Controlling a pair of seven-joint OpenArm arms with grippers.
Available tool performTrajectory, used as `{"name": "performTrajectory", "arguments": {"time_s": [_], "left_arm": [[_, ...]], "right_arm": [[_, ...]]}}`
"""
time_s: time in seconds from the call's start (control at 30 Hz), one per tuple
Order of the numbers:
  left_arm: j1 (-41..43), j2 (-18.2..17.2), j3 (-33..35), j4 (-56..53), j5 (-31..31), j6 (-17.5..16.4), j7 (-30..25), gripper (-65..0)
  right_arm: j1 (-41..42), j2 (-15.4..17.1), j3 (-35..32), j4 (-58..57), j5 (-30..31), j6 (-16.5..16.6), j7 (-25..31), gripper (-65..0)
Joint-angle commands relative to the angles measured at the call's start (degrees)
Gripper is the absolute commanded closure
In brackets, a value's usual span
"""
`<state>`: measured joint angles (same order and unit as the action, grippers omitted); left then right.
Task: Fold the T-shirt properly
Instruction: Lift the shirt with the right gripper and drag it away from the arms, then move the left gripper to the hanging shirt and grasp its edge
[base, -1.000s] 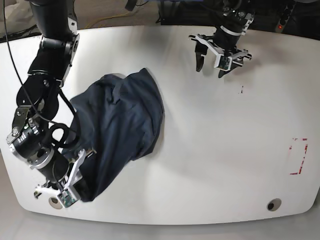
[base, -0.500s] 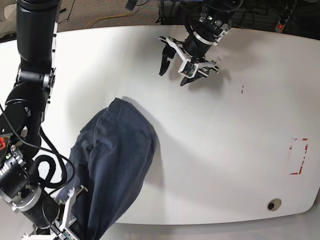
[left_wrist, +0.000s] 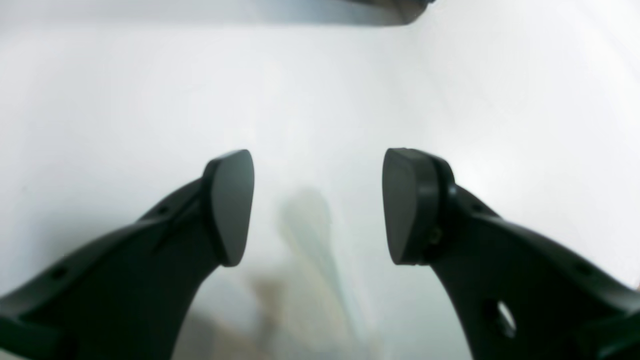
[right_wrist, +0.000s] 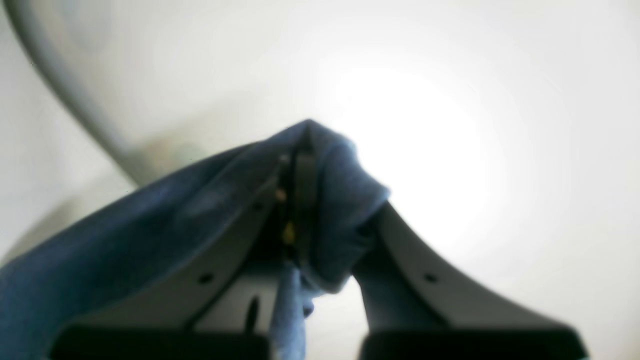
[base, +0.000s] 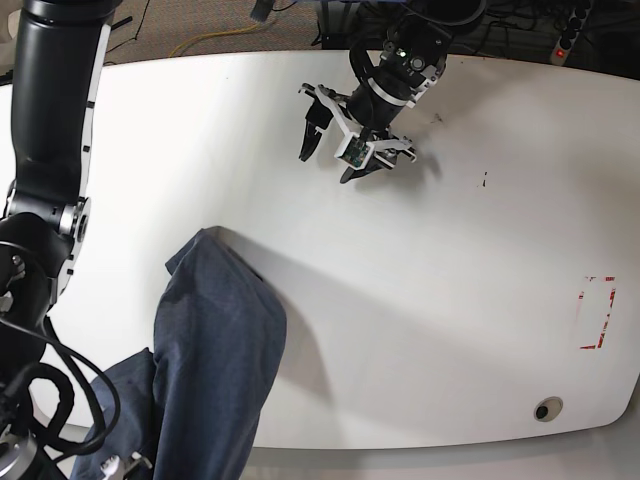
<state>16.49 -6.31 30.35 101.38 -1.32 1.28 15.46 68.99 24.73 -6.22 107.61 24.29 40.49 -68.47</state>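
Note:
The T-shirt's far corner (base: 214, 234) (left_wrist: 412, 12), at the end of the T-shirt away from my right gripper, is the next place my left gripper will go to and close on.
The T-shirt (base: 215, 350) is a dark navy bundle at the table's front left, stretched from mid-table down past the front edge. No lettering shows. My right gripper (right_wrist: 300, 165) is shut on a fold of the shirt's blue cloth (right_wrist: 150, 215). In the base view it sits at the bottom-left corner, mostly out of frame. My left gripper (base: 327, 163) is open and empty over the far middle of the white table (base: 450, 300), well apart from the shirt. In the left wrist view the left gripper (left_wrist: 317, 200) has only bare table between its fingers.
Red tape marks (base: 597, 312) lie near the table's right edge. A round hole (base: 545, 409) is at the front right. A small dark mark (base: 485, 180) sits right of centre. Cables and a power strip lie beyond the far edge.
The right arm has dragged the shirt toward the front-left corner, its lower part now past the table's edge. The open left gripper has moved left along the far side.

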Motion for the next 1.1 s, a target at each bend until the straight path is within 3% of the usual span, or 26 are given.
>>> {"name": "performTrajectory", "arguments": {"time_s": [0.0,0.13,0.63,0.8,1.07], "left_arm": [[-1.7,2.2,-0.3,1.0,-0.1,0.1,-1.8,-37.2],[-3.5,3.1,-0.1,-0.5,0.0,0.1,-1.7,-37.2],[-12.3,11.5,-0.1,-12.0,0.0,0.1,-2.0,-37.2],[-14.8,13.2,3.2,-17.2,-0.1,0.1,-2.1,-37.2],[-17.4,13.9,6.4,-25.0,-0.1,0.3,-8.7,-37.2]], "right_arm": [[5.4,-0.2,-1.5,0.5,0.5,-0.5,1.6,0.0],[5.8,-0.6,-1.8,0.2,0.5,-0.5,1.6,0.0],[5.8,-2.1,-5.3,-5.2,0.4,-0.5,1.6,0.0],[5.8,-2.1,-5.2,-6.7,0.4,-0.5,1.9,0.0],[5.8,-2.0,-5.1,-7.1,0.3,-0.5,2.0,0.0]]}}
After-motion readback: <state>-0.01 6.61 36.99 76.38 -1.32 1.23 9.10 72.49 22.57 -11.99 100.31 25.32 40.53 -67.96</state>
